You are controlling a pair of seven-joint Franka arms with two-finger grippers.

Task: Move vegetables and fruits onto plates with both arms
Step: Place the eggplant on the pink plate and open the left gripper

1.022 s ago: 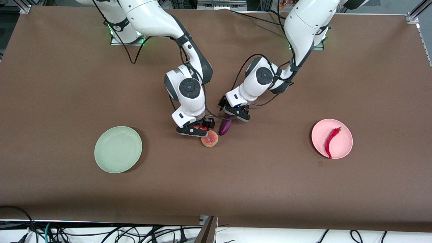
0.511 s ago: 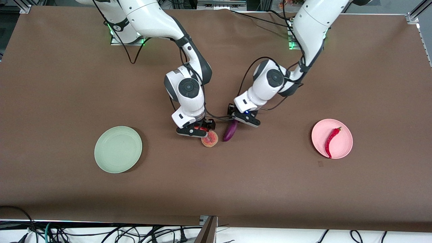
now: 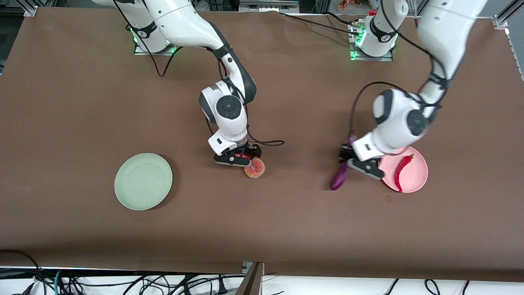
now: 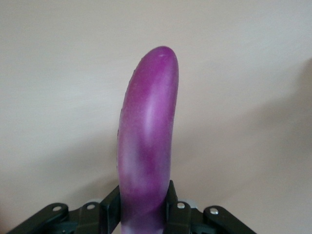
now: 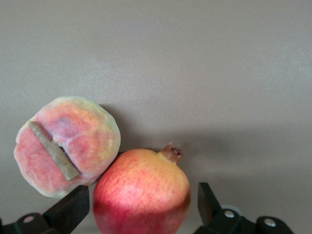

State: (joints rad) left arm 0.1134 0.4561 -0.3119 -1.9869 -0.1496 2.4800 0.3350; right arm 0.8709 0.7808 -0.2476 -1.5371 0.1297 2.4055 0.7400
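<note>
Next, my left gripper opens and lets the purple eggplant go on the pink plate [image 3: 406, 156], beside the red chili.
My left gripper [image 3: 348, 160] is shut on the purple eggplant [image 3: 340, 178], which hangs over the table just beside the pink plate [image 3: 416, 179]. In the left wrist view the eggplant [image 4: 146, 131] sticks out from between the closed fingers of that gripper [image 4: 144, 196]. The red chili [image 3: 401, 172] lies on the pink plate. My right gripper [image 3: 238, 157] is low at the table's middle. It is open around the red pomegranate [image 5: 141, 192], with a gap at each finger. The peach [image 3: 254, 168] touches the pomegranate and also shows in the right wrist view [image 5: 66, 144]. The green plate [image 3: 143, 181] is bare.
The brown table [image 3: 262, 229] carries nothing else. A cable [image 3: 268, 143] loops from the right wrist just above the table beside the gripper. The table's front edge has a post and loose cables [image 3: 123, 282] below it.
My left gripper has carried the eggplant from beside the peach across to the pink plate's rim. The right gripper has stayed around the pomegranate.
</note>
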